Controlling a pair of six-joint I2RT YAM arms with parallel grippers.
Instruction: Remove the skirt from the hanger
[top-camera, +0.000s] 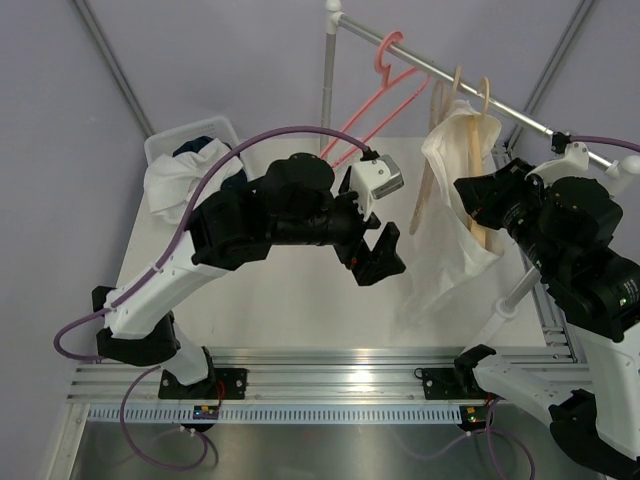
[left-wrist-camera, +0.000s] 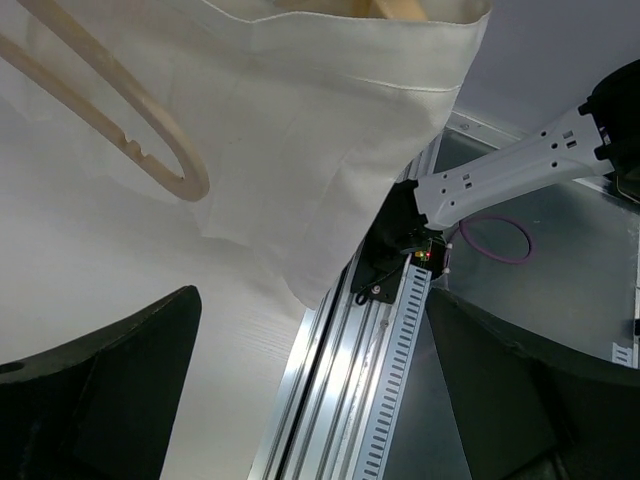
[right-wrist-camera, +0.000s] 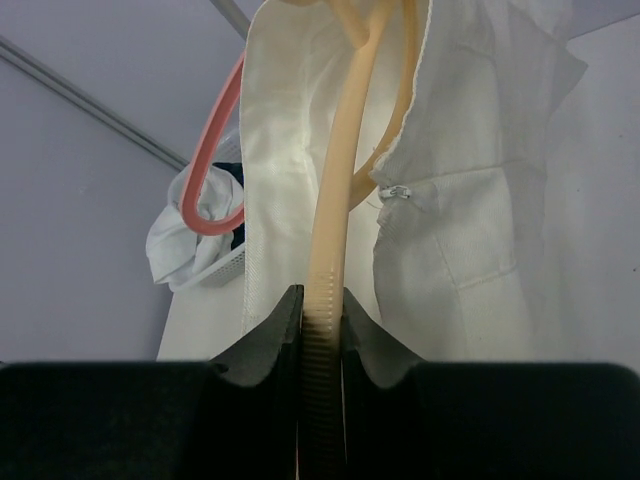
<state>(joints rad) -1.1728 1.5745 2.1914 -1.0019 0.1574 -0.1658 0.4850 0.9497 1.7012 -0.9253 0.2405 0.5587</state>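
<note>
The skirt's open edge (top-camera: 479, 264) (left-wrist-camera: 425, 82), just below the near end of the beige hanger inside the skirt, will be gripped by my left gripper.
A white skirt (top-camera: 455, 215) hangs on a beige hanger (top-camera: 478, 125) from the rail at the right. In the right wrist view my right gripper (right-wrist-camera: 322, 310) is shut on the ribbed arm of the hanger (right-wrist-camera: 338, 190), with the skirt (right-wrist-camera: 470, 230) draped on both sides of it. Seen from above, the right gripper (top-camera: 472, 197) is against the skirt's right side. My left gripper (top-camera: 368, 236) stands open just left of the skirt's lower part, with nothing between its fingers. Its wrist view shows the skirt's hem (left-wrist-camera: 330, 150) above the open left gripper (left-wrist-camera: 315, 400).
A second, bare beige hanger (top-camera: 432, 165) hangs left of the skirt, and a pink hanger (top-camera: 385, 85) further left on the rail (top-camera: 525, 118). A white basket (top-camera: 190, 165) of clothes sits at the back left. Aluminium rails (top-camera: 330, 375) run along the near edge.
</note>
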